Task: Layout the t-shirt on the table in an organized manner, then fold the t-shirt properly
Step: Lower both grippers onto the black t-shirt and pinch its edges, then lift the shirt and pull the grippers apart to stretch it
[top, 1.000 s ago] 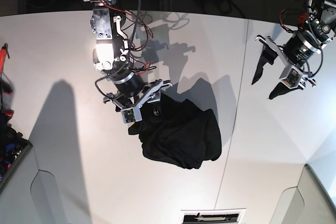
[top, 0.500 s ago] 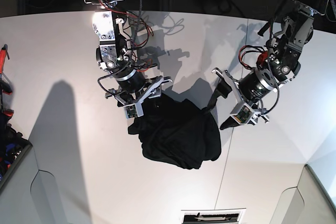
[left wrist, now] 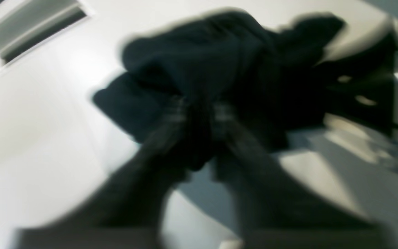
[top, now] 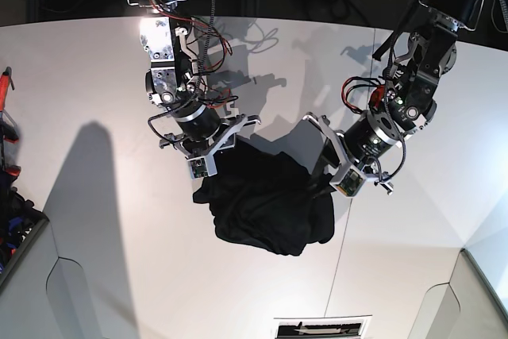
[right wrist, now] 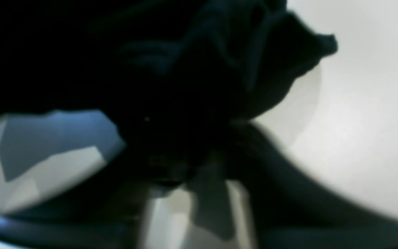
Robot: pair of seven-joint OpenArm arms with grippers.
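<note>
The black t-shirt is heaped and bunched in my right gripper, so both grippers should spread it before my right one takes its edge (top: 203, 195).
The black t-shirt (top: 266, 204) lies crumpled in a heap on the white table (top: 103, 220). My right gripper (top: 208, 176) is at the heap's upper left edge, and in the right wrist view (right wrist: 185, 152) dark cloth (right wrist: 185, 69) bunches between its jaws. My left gripper (top: 321, 184) is down at the heap's right edge. In the blurred left wrist view its fingers (left wrist: 176, 114) stand close together against the shirt (left wrist: 202, 58). The blur hides whether they pinch cloth. The orange collar band is hidden.
A thin dark seam (top: 349, 220) runs down the table just right of the shirt. A slotted panel (top: 321, 328) sits at the front edge and shows in the left wrist view (left wrist: 29, 31). Red-handled tools (top: 6, 85) lie at the far left edge.
My left arm has swung in from the far right and come down onto the shirt's right edge, its fingers narrowing. My right gripper has stayed at the shirt's upper left edge.
</note>
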